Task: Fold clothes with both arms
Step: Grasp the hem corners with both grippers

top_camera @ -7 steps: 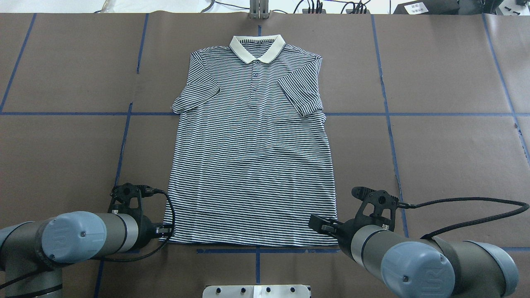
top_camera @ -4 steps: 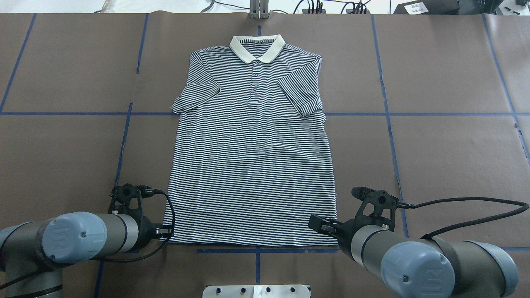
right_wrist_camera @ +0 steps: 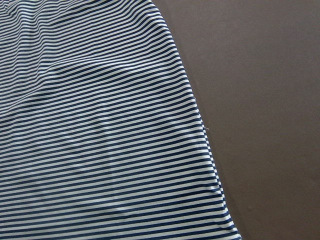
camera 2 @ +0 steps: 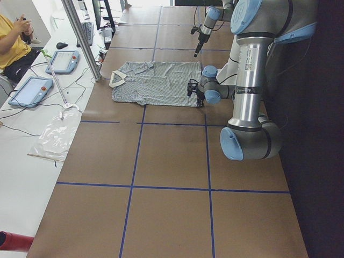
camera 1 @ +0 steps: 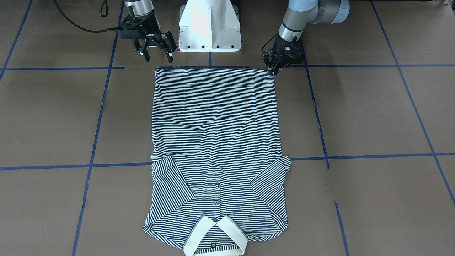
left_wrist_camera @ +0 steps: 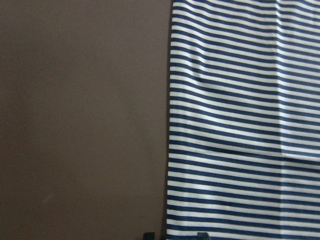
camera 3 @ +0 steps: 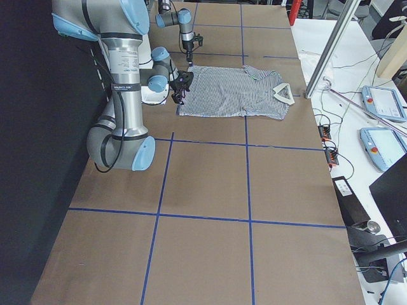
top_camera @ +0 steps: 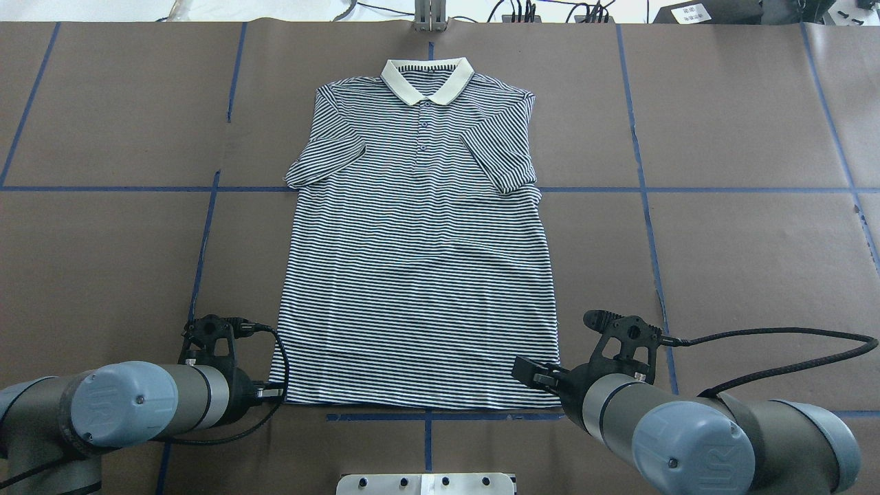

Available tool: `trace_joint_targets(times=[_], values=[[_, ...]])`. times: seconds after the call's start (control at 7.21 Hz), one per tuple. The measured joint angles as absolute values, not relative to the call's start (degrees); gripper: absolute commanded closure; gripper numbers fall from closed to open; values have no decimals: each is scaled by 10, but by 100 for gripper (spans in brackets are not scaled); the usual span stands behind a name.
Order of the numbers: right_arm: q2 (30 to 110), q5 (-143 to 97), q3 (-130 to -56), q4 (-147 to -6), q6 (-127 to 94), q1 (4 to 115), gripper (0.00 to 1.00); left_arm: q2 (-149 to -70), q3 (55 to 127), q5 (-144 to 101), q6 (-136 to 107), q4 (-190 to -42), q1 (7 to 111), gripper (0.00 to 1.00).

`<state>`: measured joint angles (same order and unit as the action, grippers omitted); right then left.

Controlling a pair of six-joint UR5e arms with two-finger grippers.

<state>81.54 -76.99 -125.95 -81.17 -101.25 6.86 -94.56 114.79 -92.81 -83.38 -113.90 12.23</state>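
Note:
I should next close my right gripper on the hem corner (camera 1: pixel 156 70) of the striped polo shirt, across the hem from my left gripper.
The striped polo shirt (top_camera: pixel 419 261) lies flat, face up, on the brown table, with its cream collar (top_camera: pixel 427 79) far from me and both sleeves folded inward. My left gripper (top_camera: pixel 271 392) is closing at the shirt's near-left hem corner (camera 1: pixel 273 71). In the left wrist view its fingertips (left_wrist_camera: pixel 201 234) straddle the shirt's side edge (left_wrist_camera: pixel 170 150). My right gripper (camera 1: pixel 156 57) is open and empty, hanging a little above the near-right hem corner (camera 1: pixel 155 70). The right wrist view shows only the shirt (right_wrist_camera: pixel 100 150) and table.
The white pedestal base (camera 1: pixel 209 25) stands between the arms, just behind the hem. Blue tape lines (top_camera: pixel 646 206) cross the brown table. A metal post (camera 2: pixel 80 37) stands at the far side, with tablets (camera 2: pixel 29 90) and an operator (camera 2: pixel 13 43) beyond it.
My left arm has drawn slightly back towards me and its gripper sits closer on the near-left hem corner. The right arm and the shirt have not moved.

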Motion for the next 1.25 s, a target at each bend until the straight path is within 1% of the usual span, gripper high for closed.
trace_joint_targets(times=[0.14, 0.28, 0.42, 0.55, 0.83, 1.25], values=[[815, -770, -1259, -812, -1013, 69, 4, -946, 1150, -928, -836, -1139, 121, 100], [816, -770, -1258, -812, -1013, 68, 10, -946, 1151, -928, -837, -1139, 120, 100], [815, -765, -1254, -812, -1014, 64, 38, -947, 1153, -928, -837, -1139, 120, 100], [811, -743, -1239, -812, -1024, 51, 42, -948, 1157, -928, -837, -1139, 120, 100], [808, -704, -1206, -810, -1046, 27, 40, -952, 1162, -929, -837, -1139, 119, 100], [815, -695, -1184, -812, -1051, 13, 40, -956, 1162, -930, -837, -1140, 118, 100]])
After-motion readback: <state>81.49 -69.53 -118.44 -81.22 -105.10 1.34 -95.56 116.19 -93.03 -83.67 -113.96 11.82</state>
